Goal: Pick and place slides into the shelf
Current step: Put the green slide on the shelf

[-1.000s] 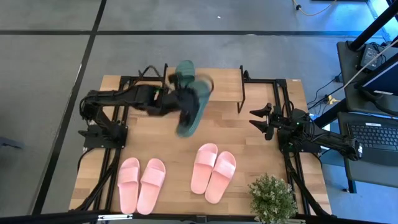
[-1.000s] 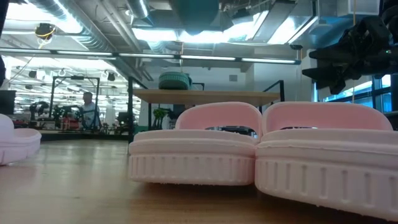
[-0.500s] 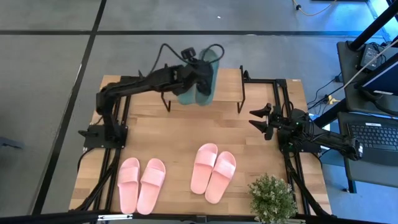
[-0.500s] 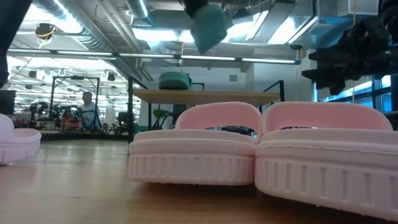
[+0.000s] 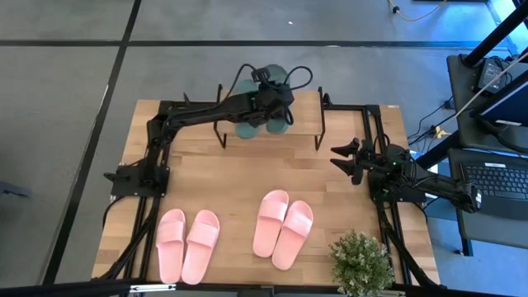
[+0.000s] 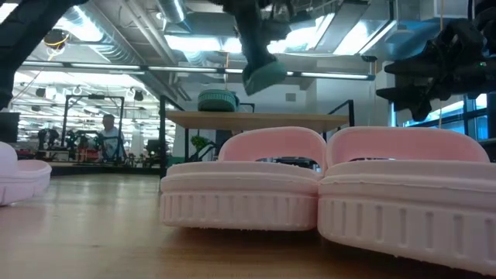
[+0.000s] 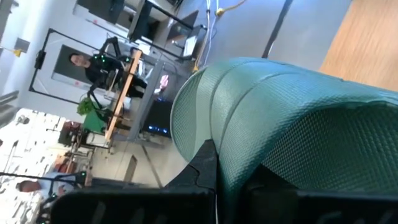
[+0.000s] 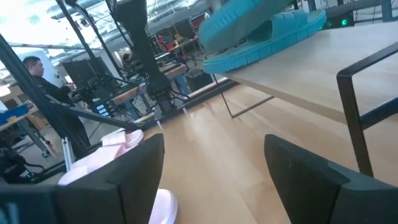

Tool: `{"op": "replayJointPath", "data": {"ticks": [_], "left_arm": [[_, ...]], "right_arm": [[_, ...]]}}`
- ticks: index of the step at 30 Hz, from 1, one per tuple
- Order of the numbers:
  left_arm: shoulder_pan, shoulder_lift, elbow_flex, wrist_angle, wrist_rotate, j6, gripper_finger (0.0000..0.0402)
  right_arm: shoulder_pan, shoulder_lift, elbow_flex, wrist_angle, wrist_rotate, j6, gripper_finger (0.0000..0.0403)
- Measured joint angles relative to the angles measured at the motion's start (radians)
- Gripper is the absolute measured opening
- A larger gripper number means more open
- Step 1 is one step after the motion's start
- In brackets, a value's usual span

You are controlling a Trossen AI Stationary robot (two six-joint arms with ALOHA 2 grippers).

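Next, my left gripper lets go of the dark green slide on the shelf's plank [image 5: 271,108], next to the second green slide. The held slide now hangs above the plank.
My left gripper [image 5: 272,93] reaches over the shelf [image 5: 307,115] at the table's far edge, shut on a dark green slide [image 6: 265,75]. That slide hangs above the shelf's plank top [image 6: 310,118]. A second green slide [image 6: 217,101] rests sole-down on the plank. Two pink pairs [image 5: 188,245] [image 5: 282,228] lie sole-down on the near half of the table. My right gripper [image 5: 334,157] waits at the table's right side, open and holding nothing. My left gripper pinches the green slide between its two fingers; a dark finger [image 7: 205,171] lies against the slide's textured green surface [image 7: 249,143]. Which part of the slide that is cannot be told. The slide hangs tilted below the gripper, clear of the shelf.
A potted plant [image 5: 360,262] stands at the near right corner. Black frame rails run along both sides of the table [image 5: 206,177]. Bare wood lies between the shelf and the pink pairs. A person [image 6: 111,138] shows in the room far behind the table.
My left gripper has carried the green slide from over the middle of the table toward the far edge and a little to the right, until it is above the shelf. It has sunk and turned on the way, and the slide now hangs lower over the plank.
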Motion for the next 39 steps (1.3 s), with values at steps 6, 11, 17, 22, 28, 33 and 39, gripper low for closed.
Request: {"op": "replayJointPath", "data": {"ticks": [6, 11, 17, 22, 28, 33, 39], "left_arm": [[0.027, 0.03, 0.0, -0.019, 0.018, 0.008, 0.0002], [0.046, 0.04, -0.001, -0.031, 0.039, 0.036, 0.0002], [0.056, 0.048, 0.0, -0.025, 0.074, 0.06, 0.0002], [0.057, 0.047, 0.0, -0.021, 0.118, 0.112, 0.0002], [0.057, 0.047, 0.0, -0.027, 0.12, 0.147, 0.0002], [0.057, 0.047, 0.0, -0.027, 0.121, 0.142, 0.0002], [0.065, 0.055, 0.0, -0.033, 0.14, 0.164, 0.0002]], "right_arm": [[0.0, 0.0, 0.0, 0.0, 0.044, 0.035, 0.0277], [0.0, 0.0, 0.0, -0.001, 0.11, 0.033, 0.0277], [0.0, 0.0, 0.0, -0.011, 0.113, 0.032, 0.0277], [0.0, 0.0, 0.0, -0.011, 0.113, 0.033, 0.0277], [0.0, 0.0, 0.0, -0.014, 0.112, 0.034, 0.0277], [0.0, 0.0, 0.0, -0.014, 0.112, 0.035, 0.0277], [0.0, 0.001, 0.0, -0.015, 0.111, 0.035, 0.0277]]}}
